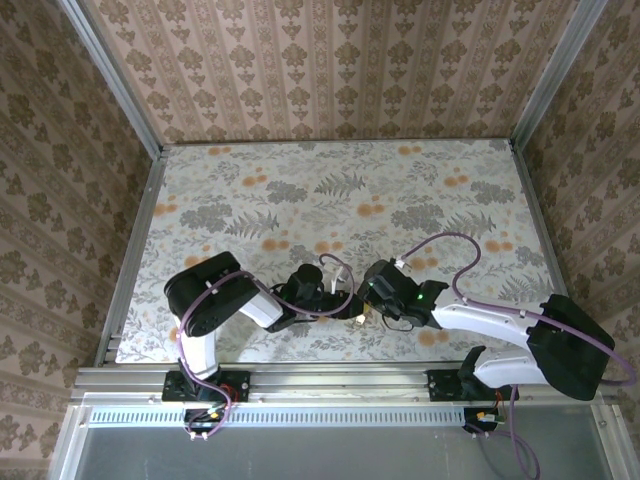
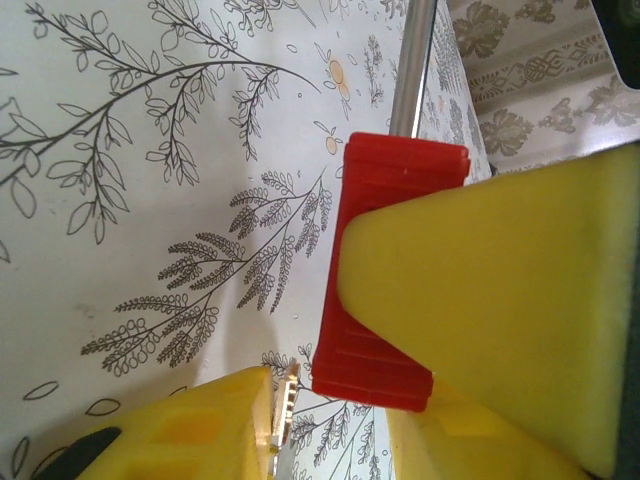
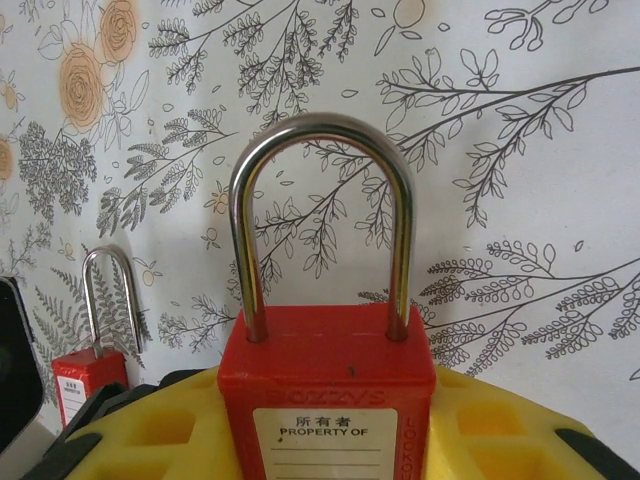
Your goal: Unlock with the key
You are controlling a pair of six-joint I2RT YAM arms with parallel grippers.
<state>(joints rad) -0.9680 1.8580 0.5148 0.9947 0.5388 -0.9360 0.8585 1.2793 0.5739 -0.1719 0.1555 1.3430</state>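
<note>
The red padlock, now held flat in that gripper, will be put down by my right gripper on the table (image 1: 398,315) beside the orange flowers near the front rail.
A red padlock (image 3: 325,350) with a steel shackle (image 3: 320,130) lies flat in my right gripper (image 3: 327,420), which is shut on its body; a white "PROPERTY OF" label faces the camera. In the left wrist view the same red padlock (image 2: 375,300) sits just beyond my left gripper (image 2: 335,405), half covered by a yellow finger (image 2: 500,280). The key (image 2: 283,395) lies along the inner face of the left gripper's lower-left finger, toothed blade pointing at the padlock and a short gap short of it. From above, left gripper (image 1: 333,297) and right gripper (image 1: 373,290) meet near the table's front.
A second red padlock (image 3: 88,370) of the same size lies on the floral table (image 1: 330,190) behind and to the left in the right wrist view. Metal rails (image 1: 130,250) and patterned walls enclose the table on three sides.
</note>
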